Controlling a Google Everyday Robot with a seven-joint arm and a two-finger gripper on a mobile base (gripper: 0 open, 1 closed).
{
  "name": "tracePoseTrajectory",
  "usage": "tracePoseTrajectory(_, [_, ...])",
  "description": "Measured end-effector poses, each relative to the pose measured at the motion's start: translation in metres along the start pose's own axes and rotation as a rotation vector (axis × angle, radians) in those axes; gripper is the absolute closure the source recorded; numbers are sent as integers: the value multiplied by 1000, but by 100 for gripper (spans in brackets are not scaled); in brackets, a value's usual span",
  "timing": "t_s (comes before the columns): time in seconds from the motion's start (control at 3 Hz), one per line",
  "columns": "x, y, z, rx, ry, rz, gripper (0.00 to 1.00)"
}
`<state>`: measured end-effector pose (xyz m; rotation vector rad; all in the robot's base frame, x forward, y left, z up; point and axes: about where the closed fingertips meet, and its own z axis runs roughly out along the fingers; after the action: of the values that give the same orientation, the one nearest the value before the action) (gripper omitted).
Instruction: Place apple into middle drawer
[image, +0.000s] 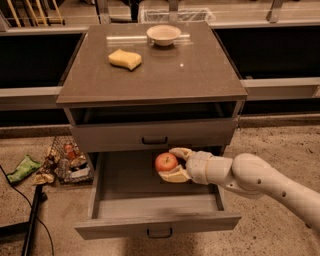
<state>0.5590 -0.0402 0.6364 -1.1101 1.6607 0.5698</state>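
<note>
The robot's gripper will release the red apple near the centre of the open middle drawer's bottom (176, 185), behind the dark handle.
The red apple (166, 162) is held between the pale fingers of my gripper (173, 164), over the back middle of the open middle drawer (157, 225). The drawer is grey wood-grain, pulled far out, with a small dark bar handle at its front. My white arm reaches in from the lower right. The matching grey drawer (154, 135) above it is closed. The gripper is shut on the apple, one finger above and behind it and one under it.
On the cabinet top (200, 75) lie a yellow wavy sponge (125, 59) and a white bowl (163, 34). A wire basket of packets (67, 160) and a green packet (23, 168) sit on the floor at left, beside a dark cable and stand (30, 220).
</note>
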Motion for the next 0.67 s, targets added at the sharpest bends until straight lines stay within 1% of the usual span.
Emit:
tracePoseTrajectory(0.33, [18,0,4,15,7,10,100])
tracePoseTrajectory(0.67, [38,0,10,23,31,28,100])
